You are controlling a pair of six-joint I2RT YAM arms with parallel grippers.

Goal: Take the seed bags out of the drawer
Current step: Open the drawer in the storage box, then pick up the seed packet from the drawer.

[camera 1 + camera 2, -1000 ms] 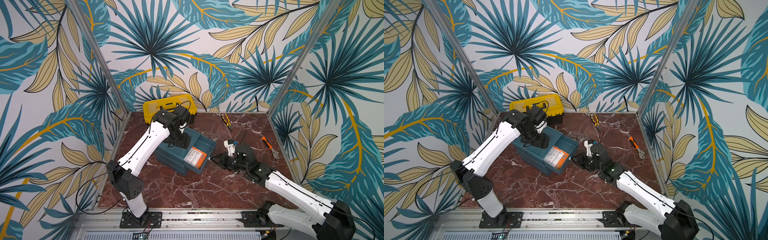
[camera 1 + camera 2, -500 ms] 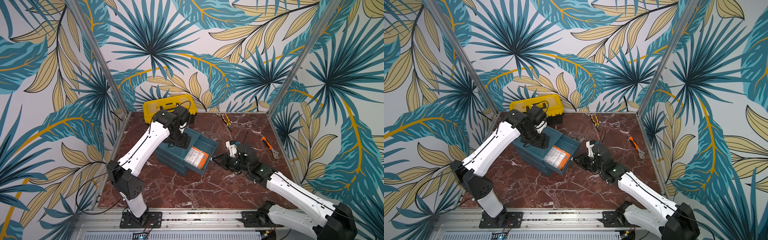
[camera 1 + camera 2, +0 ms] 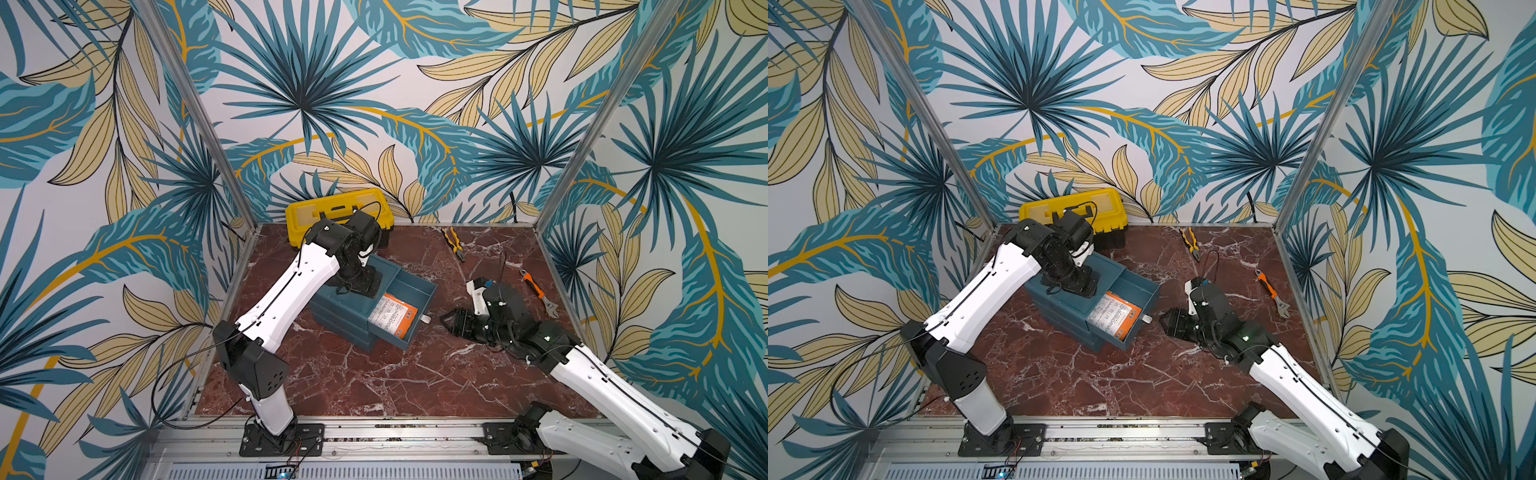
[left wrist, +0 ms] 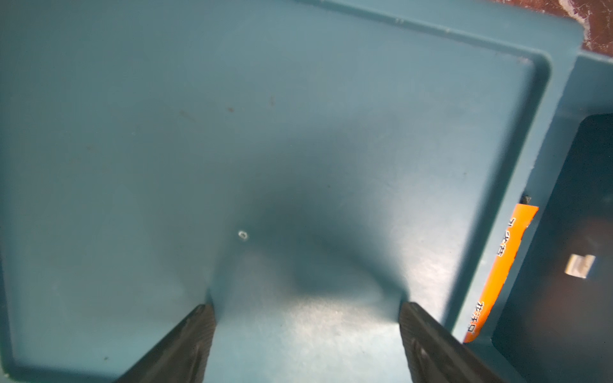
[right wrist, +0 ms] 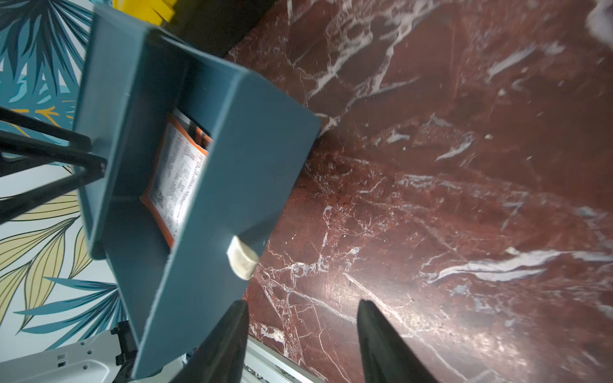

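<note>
The seed bag's far edge [image 3: 401, 301] [image 5: 189, 133] is the one toward the yellow toolbox. My right gripper goes into the drawer next and closes on it.
The top drawer [image 3: 419, 291] [image 3: 1144, 289] of a blue cabinet [image 3: 332, 303] stands pulled out. One of the seed bags [image 3: 390, 318] [image 3: 1116, 314] [image 5: 177, 175] lies flat inside, orange-edged, white label side up. An orange sliver of the seed bag [image 4: 501, 268] shows in the left wrist view. My left gripper [image 3: 361, 286] [image 3: 1079, 286] [image 4: 305, 311] is open, its tips resting on the cabinet top [image 4: 298, 132]. My right gripper [image 3: 446, 322] [image 3: 1165, 322] [image 5: 302, 305] is open and empty, a short way off the drawer's white handle [image 3: 424, 318] [image 5: 242, 260].
A yellow toolbox [image 3: 338, 210] stands at the back wall behind the cabinet. Pliers [image 3: 455, 245] and an orange wrench [image 3: 538, 293] lie on the marble floor at the right. Patterned walls close in three sides.
My right gripper let go of the drawer handle, opened and drew back to the right. The drawer came out a little further first. The left arm has held still.
</note>
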